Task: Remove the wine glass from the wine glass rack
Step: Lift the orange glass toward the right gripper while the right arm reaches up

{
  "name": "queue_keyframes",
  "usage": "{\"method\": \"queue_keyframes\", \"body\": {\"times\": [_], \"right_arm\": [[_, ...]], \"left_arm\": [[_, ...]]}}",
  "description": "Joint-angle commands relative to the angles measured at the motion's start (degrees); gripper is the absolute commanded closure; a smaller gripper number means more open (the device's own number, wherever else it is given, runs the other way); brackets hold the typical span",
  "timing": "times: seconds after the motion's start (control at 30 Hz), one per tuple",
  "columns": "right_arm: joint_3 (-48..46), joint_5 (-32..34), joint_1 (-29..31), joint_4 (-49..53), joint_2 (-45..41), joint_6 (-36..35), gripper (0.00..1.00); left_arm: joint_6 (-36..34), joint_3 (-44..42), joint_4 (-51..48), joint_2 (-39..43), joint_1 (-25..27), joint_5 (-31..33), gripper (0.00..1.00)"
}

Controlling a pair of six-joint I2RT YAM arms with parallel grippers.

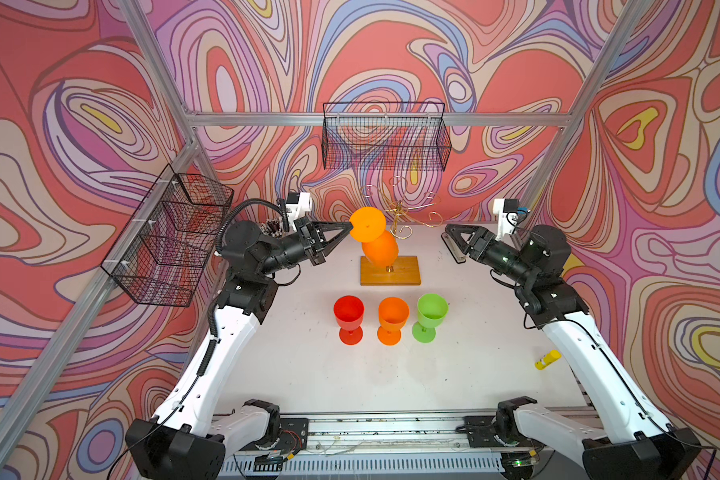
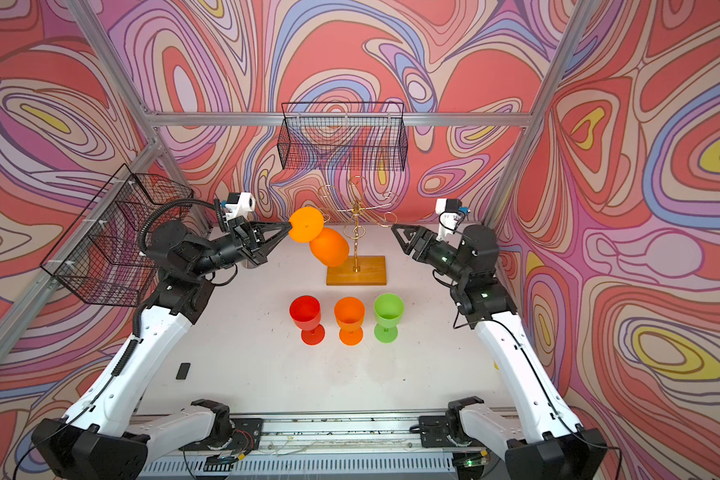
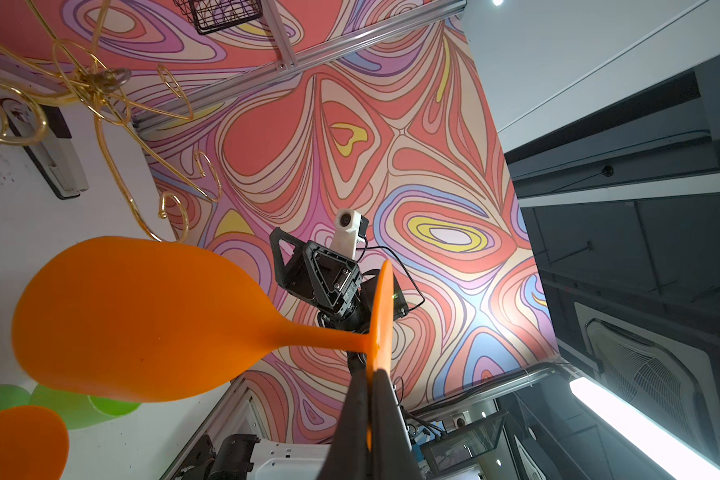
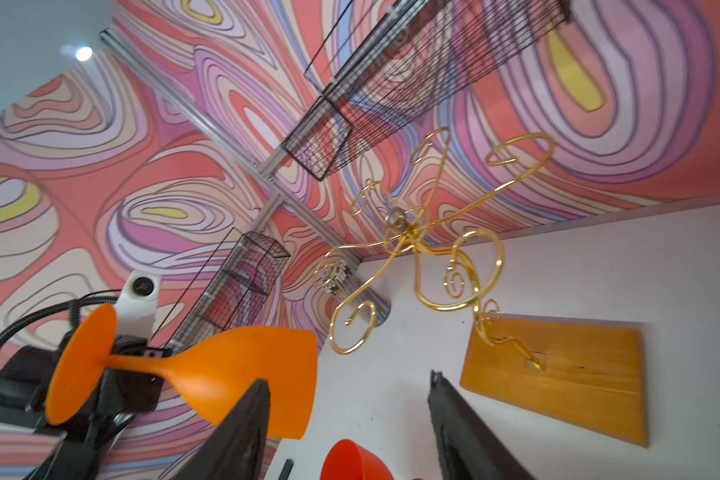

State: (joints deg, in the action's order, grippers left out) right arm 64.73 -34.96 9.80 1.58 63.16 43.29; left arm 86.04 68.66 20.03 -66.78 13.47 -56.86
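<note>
The robot's right gripper should next grab the bowl's rim (image 1: pixel 389 264) (image 4: pixel 309 392) on the orange wine glass that the left gripper is holding by its foot.
An orange wine glass (image 1: pixel 380 253) (image 2: pixel 329 247) hangs tilted in the air, foot up and bowl down, just left of the wine glass rack's pole. My left gripper (image 1: pixel 350 226) (image 2: pixel 288 226) (image 3: pixel 371 370) is shut on the rim of its round foot. The stem (image 3: pixel 308 334) touches no hook, and the wine glass (image 4: pixel 242 365) sits apart from the nearest curled arm. The wine glass rack (image 1: pixel 399 220) (image 2: pixel 356 232) (image 4: pixel 412 241) is gold wire on a wooden base (image 1: pixel 389 270), its arms (image 3: pixel 100 83) bare. My right gripper (image 1: pixel 447 232) (image 2: pixel 393 230) (image 4: pixel 348 378) is open and empty, right of the rack.
Red (image 1: pixel 348 313), orange (image 1: pixel 393 316) and green (image 1: pixel 432 311) glasses stand upright in a row before the rack. Black wire baskets hang on the back wall (image 1: pixel 385 137) and left wall (image 1: pixel 171 237). A yellow tube (image 1: pixel 547 359) lies at the right edge.
</note>
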Motion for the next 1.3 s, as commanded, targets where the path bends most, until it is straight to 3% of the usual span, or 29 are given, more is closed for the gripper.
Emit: {"method": "queue_keyframes", "body": {"times": [0.0, 0.13, 0.27, 0.43, 1.1, 1.27], "right_arm": [[-1.8, -10.7, 0.0, -14.2, 0.8, 8.7, 0.34], [-3.3, -16.0, 0.0, -25.5, 2.4, 16.3, 0.33], [-3.7, -17.0, 0.2, -28.1, 3.7, 18.6, 0.33], [-4.6, -18.1, 1.7, -36.1, 6.2, 23.4, 0.33], [-4.5, -19.4, 4.3, -55.3, 12.2, 31.0, 0.33], [-5.4, -19.8, 4.3, -65.3, 14.1, 35.4, 0.33]], "left_arm": [[5.5, 2.7, 11.0, -0.6, 0.2, -0.9, 1.0], [9.4, 5.5, 18.7, -2.9, 0.2, -0.6, 1.0], [12.0, 8.1, 24.0, -4.8, 0.6, -0.1, 1.0], [12.6, 9.9, 26.0, -6.7, 1.4, 0.4, 1.0], [14.6, 11.8, 32.0, -12.0, 6.4, 1.8, 1.0], [14.9, 11.8, 32.7, -12.0, 6.4, 2.0, 1.0]]}}
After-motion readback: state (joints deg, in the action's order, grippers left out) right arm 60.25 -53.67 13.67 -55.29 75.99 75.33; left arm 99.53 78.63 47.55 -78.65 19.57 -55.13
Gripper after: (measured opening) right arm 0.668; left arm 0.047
